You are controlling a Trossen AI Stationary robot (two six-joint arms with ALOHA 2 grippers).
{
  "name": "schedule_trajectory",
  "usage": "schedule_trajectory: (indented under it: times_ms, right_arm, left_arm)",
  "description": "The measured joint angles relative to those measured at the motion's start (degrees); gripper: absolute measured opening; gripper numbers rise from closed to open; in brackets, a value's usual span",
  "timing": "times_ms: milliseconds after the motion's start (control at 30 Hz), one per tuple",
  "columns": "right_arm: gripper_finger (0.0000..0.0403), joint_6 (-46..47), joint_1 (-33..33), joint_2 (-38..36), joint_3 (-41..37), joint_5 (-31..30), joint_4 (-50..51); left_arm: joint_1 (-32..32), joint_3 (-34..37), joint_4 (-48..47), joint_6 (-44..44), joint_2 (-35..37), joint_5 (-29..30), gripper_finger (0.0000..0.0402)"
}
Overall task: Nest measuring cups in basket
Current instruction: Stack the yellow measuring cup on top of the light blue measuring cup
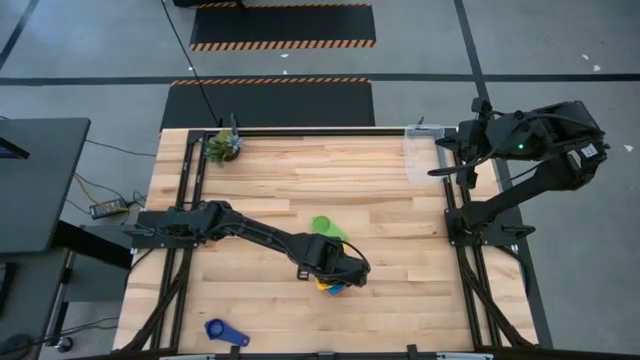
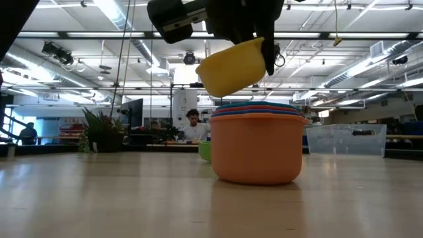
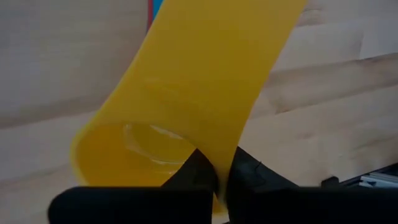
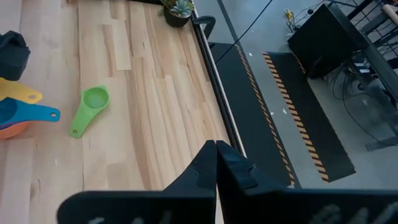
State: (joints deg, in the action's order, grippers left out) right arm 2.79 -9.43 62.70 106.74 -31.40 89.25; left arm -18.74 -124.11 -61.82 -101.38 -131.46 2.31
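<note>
My left gripper has the yellow measuring cup to place. It will let go of it inside the light blue cup of the nested stack (image 1: 344,278).
My left gripper (image 2: 264,56) is shut on the yellow measuring cup (image 2: 231,66), just above a nested stack. The stack's orange cup (image 2: 258,149) stands on the table with red and light blue rims showing inside it; from above the stack (image 1: 330,287) is mostly hidden under the gripper. The green cup (image 1: 322,226) lies on the table just beyond the stack. The dark blue cup (image 1: 225,332) lies near the near edge. The clear basket (image 1: 422,155) stands at the far right. My right gripper (image 4: 216,163) is shut and empty, by the table's right edge near the basket. My left gripper holds the yellow cup by its wall at the rim (image 3: 219,186). One finger (image 3: 193,171) is inside the bowl and the other (image 3: 249,171) is outside. The fingers come from above, pointing down. The cup is lifted clear and tilted over the stack.
A small potted plant (image 1: 224,147) stands at the far left corner. Black frame rails run along the left and right table edges (image 1: 452,230). Bare wood lies between the stack and the basket. People show in the room beyond the table.
</note>
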Motion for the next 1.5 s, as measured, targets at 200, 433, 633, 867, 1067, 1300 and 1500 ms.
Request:
schedule_trajectory:
  times_ms: [200, 433, 633, 867, 1067, 1300, 1500]
  right_arm:
    - [0.0003, 0.0, 0.0, 0.0, 0.0, 0.1, 0.0]
    - [0.0003, 0.0, 0.0, 0.0, 0.0, 1.5, -0.1]
    - [0.0003, 0.0, 0.0, 0.0, 0.0, 1.7, -0.5]
    - [0.0003, 0.0, 0.0, 0.0, 0.0, 2.5, -0.7]
    - [0.0003, 0.0, 0.0, 0.0, 0.0, 2.6, -0.9]
    - [0.0003, 0.0, 0.0, 0.0, 0.0, 2.6, -0.9]
    - [0.0003, 0.0, 0.0, 0.0, 0.0, 2.6, -0.9]
  left_arm:
    - [0.3, 0.0, 0.8, 0.0, -1.0, -1.4, 0.0021]
    - [0.8, 0.1, 8.3, 5.4, -4.6, -7.8, 0.0022]
    - [2.4, 0.0, 9.9, 9.4, -4.7, -7.4, 0.0023]
    - [3.0, 0.0, 10.9, 13.5, -4.7, -10.0, 0.0023]
    - [3.9, 0.0, 11.0, 13.6, -4.6, -11.6, 0.0021]
    - [4.2, 0.0, 11.0, 14.3, -4.6, -11.5, 0.0011]
    - [3.9, 0.0, 11.0, 14.3, -4.0, -11.6, 0.0011]
